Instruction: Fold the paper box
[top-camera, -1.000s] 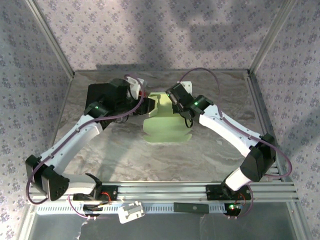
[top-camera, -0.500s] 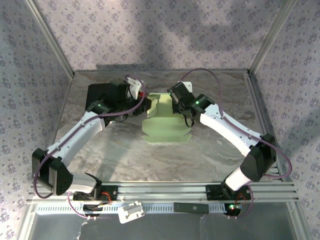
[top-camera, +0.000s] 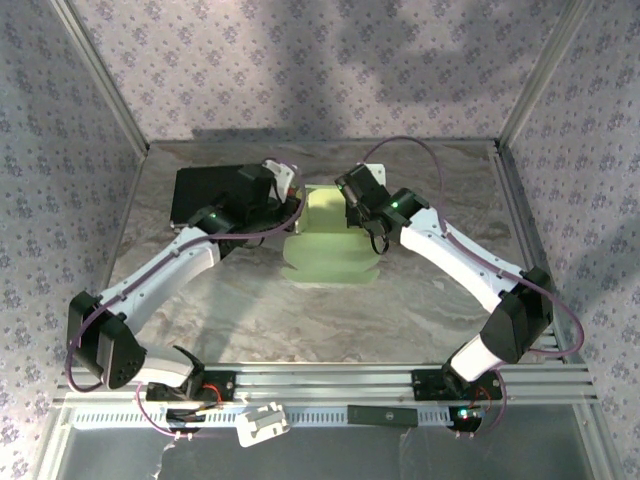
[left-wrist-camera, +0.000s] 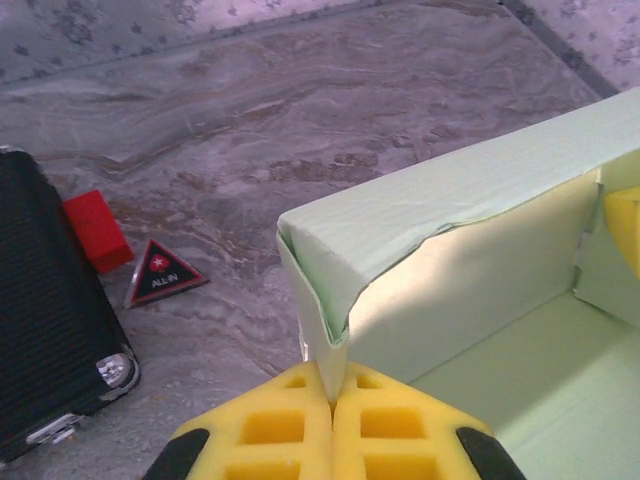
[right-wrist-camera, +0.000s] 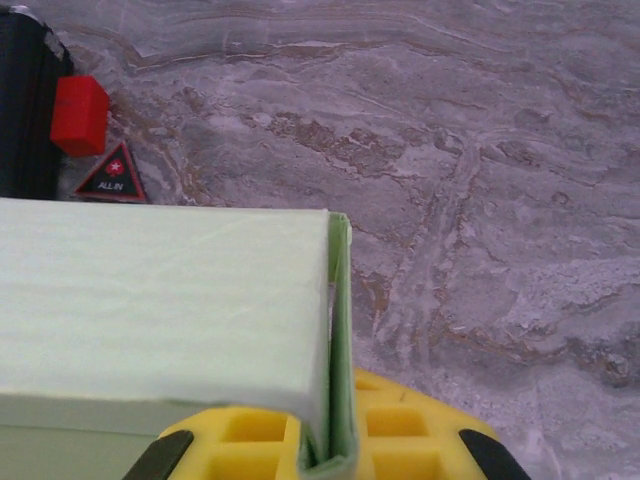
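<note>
Left fingers pinch only the gaping box corner's edge, so they should open and grip both layers of the box's side (left-wrist-camera: 316, 300) deeper.
The paper box (top-camera: 332, 250) is pale yellow-green cardboard lying mid-table, its rear wall folded up and its front flaps flat. In the left wrist view my left gripper (left-wrist-camera: 332, 385) is shut on the box's (left-wrist-camera: 450, 200) left rear corner, with the thin wall pinched between the yellow pads (left-wrist-camera: 270, 430). In the right wrist view my right gripper (right-wrist-camera: 330, 432) is shut on the doubled side wall of the box (right-wrist-camera: 160, 300) at its right rear corner. From above, the left gripper (top-camera: 291, 213) and the right gripper (top-camera: 351, 209) flank the raised rear wall.
A black rectangular case (top-camera: 205, 190) lies just left of the box, under my left arm. Beside the case (left-wrist-camera: 40, 300) sit a small red block (left-wrist-camera: 95, 230) and a triangular sticker (left-wrist-camera: 165, 272). Metal frame posts and patterned walls enclose the marbled table (top-camera: 420, 290).
My left gripper moved right to the box's left rear corner and shut on it. The box's rear wall now stands folded up. The right gripper kept its grip.
</note>
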